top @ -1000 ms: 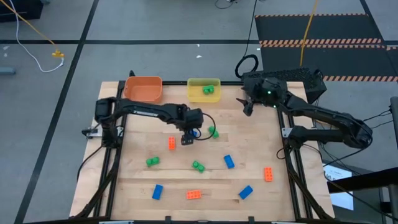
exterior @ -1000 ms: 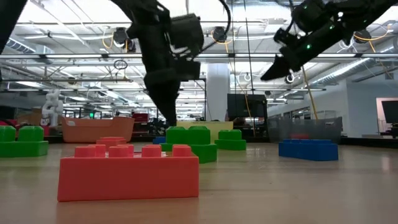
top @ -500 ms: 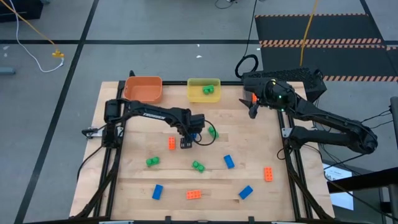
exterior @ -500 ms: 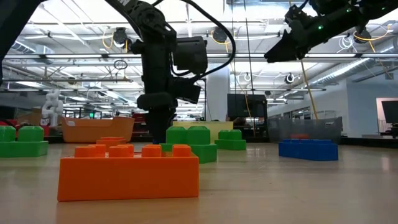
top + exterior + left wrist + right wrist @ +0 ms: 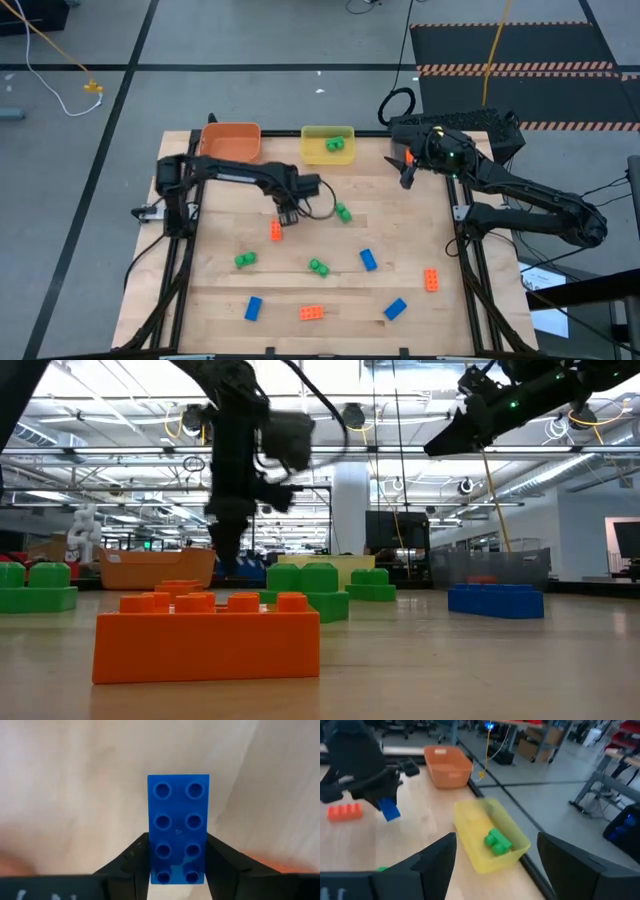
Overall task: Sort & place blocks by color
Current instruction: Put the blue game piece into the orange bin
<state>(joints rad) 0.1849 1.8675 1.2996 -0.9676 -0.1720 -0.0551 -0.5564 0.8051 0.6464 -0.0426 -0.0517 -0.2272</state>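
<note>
The robot's left gripper should release the blue brick, held over the table's middle now, inside the orange bin (image 5: 239, 150), slightly toward the side of the yellow bin.
My left gripper (image 5: 288, 213) hangs over the middle of the table, shut on a blue brick (image 5: 177, 827); the right wrist view also shows this brick (image 5: 390, 810) under it. An orange brick (image 5: 276, 231) lies just beside and below it. More blue, green and orange bricks lie loose over the near half of the table, among them a green one (image 5: 343, 212) and a blue one (image 5: 368, 260). My right gripper (image 5: 403, 172) is open, raised over the far right of the table, with nothing between its fingers. My left gripper pinches the blue brick's two long sides (image 5: 150, 852) between its two fingers, near one end. The fingers come from above, pointing down, and lie across the brick. The brick is studs-up, lifted clear of the table, and most of its length sticks out past the fingers.
An orange bin (image 5: 231, 143) and a yellow bin (image 5: 312, 140) with a green brick (image 5: 335, 146) inside stand at the far edge. A clear grey bin (image 5: 495, 565) shows at the far right in the low view. Bare wood lies at the far left.
My left gripper dipped onto the blue brick, took hold of it and has risen, moving toward the table's left edge. The brick has left the table and hangs in the fingers. My right gripper has risen a little.
</note>
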